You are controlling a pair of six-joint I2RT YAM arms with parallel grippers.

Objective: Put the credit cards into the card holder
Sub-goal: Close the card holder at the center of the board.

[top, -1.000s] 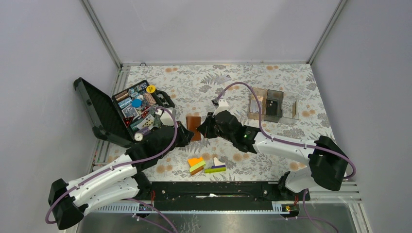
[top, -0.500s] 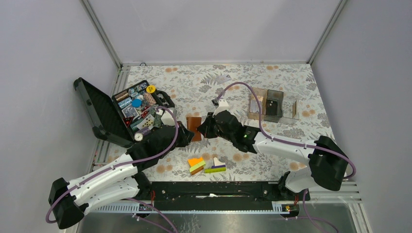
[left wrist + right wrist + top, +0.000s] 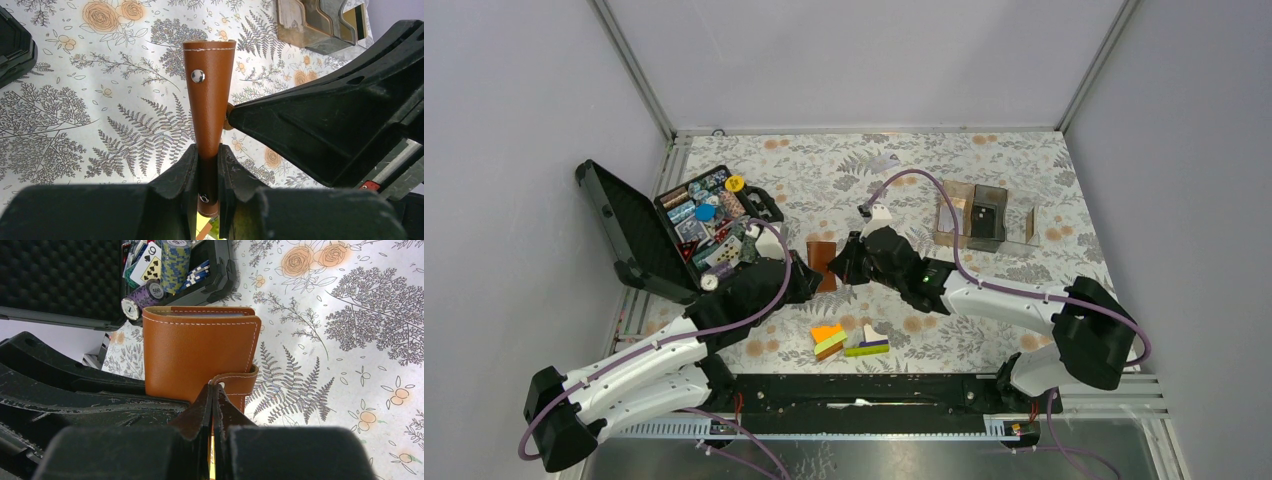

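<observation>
I should release the brown leather card holder from my left gripper and leave it on the flowered table (image 3: 830, 282), just behind the orange block.
The brown leather card holder (image 3: 823, 262) is closed and stands on edge between my two grippers. My left gripper (image 3: 208, 165) is shut on its lower end, which shows edge-on in the left wrist view (image 3: 207, 85). My right gripper (image 3: 214, 395) is shut on the holder's snap tab (image 3: 237, 382); the holder's flat face (image 3: 200, 350) shows near the middle of the right wrist view. In the top view the left gripper (image 3: 808, 279) and right gripper (image 3: 840, 264) meet at the holder. A thin tan and dark card edge (image 3: 358, 16) stands in a compartment box; no other credit cards show clearly.
An open black case (image 3: 694, 228) with poker chips and playing cards lies at the left, close behind the holder (image 3: 165, 265). Orange, green and purple blocks (image 3: 849, 342) lie near the front. Clear and brown compartment boxes (image 3: 984, 215) stand at the right.
The right arm has shifted slightly to the left. Both grippers still hold the card holder in the same place.
</observation>
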